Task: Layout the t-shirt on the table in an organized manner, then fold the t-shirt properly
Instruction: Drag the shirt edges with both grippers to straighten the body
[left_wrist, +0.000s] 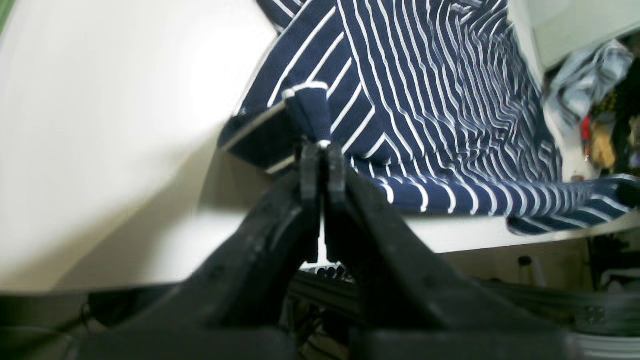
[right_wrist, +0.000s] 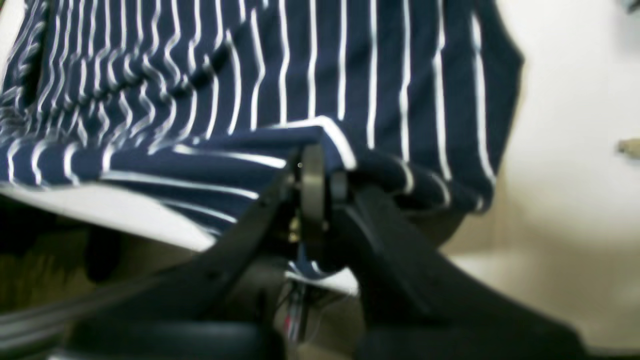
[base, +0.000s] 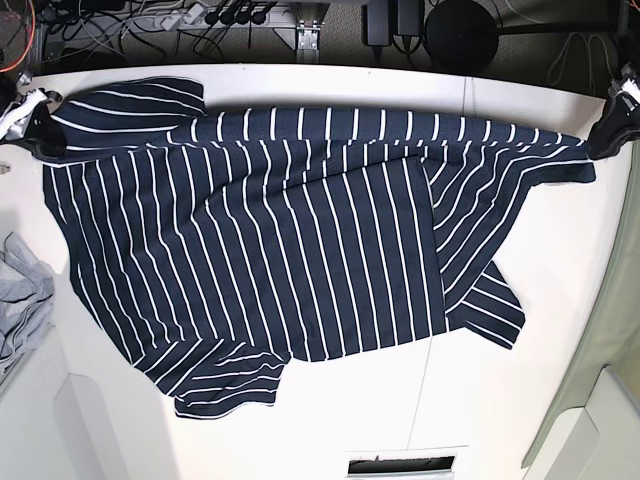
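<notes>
I need to use my left gripper to lay the pinched fold of the navy t-shirt down on its slanting side edge (base: 520, 182) (left_wrist: 256, 99), next to the bare white table.
The navy t-shirt (base: 280, 240) with thin white stripes lies wrinkled across the white table (base: 560, 330), its far edge stretched in a line between my two grippers. At the far right corner my left gripper (base: 603, 138) is shut on a pinched fold of that edge. The left wrist view shows the same gripper (left_wrist: 322, 150) with a tuft of t-shirt (left_wrist: 425, 100) between its tips. At the far left corner my right gripper (base: 36, 122) is also shut on the fabric. Up close, this gripper (right_wrist: 320, 167) clamps a bunched hem of the t-shirt (right_wrist: 310, 75) over the table edge.
A light-grey cloth (base: 18, 295) lies at the table's left edge. Cables and a power strip (base: 230, 15) run behind the far edge. A thin dark seam (base: 428, 385) crosses the tabletop. A dark slot (base: 398, 465) sits at the near edge.
</notes>
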